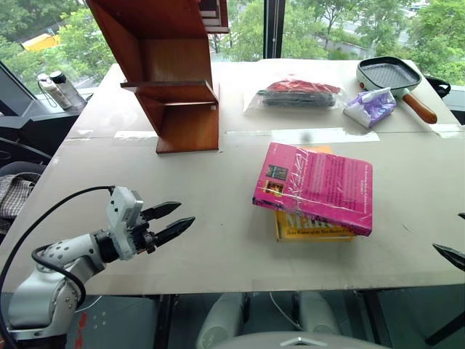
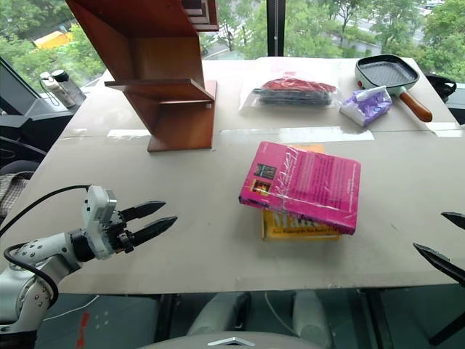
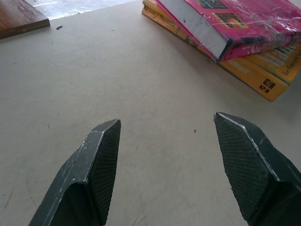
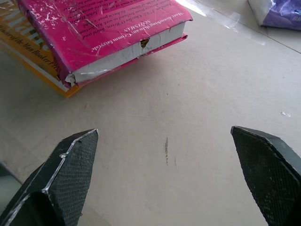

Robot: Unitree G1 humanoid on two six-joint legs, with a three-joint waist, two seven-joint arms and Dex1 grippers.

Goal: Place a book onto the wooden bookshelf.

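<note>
Next, my left gripper grips the magenta-pink book's spine (image 1: pixel 275 206) (image 3: pixel 239 51) near the corner closest to that gripper, with one finger above it and one below.
The thick magenta-pink book (image 1: pixel 316 185) in glossy wrap lies flat on the table, right of centre, on top of a yellow-orange book (image 1: pixel 305 231). The wooden bookshelf (image 1: pixel 174 80) stands at the back left of the table, reddish-brown with slanted sides. My left gripper (image 1: pixel 185 213) hovers open over the table's near left part, pointing toward the books and well short of them. In the left wrist view it (image 3: pixel 167 118) holds nothing, with the book (image 3: pixel 244 23) beyond it. My right gripper (image 2: pixel 430 231) is open at the near right edge, and it (image 4: pixel 163 132) is empty, with the book (image 4: pixel 103 28) ahead.
A green-rimmed grill pan (image 1: pixel 389 75) with a wooden handle, a purple-and-white packet (image 1: pixel 370 105) and a clear bag with a red and dark item (image 1: pixel 298 94) lie at the back right. Bottles (image 1: pixel 58 89) stand off the table at far left. Bare tabletop (image 1: pixel 218 182) separates shelf and books.
</note>
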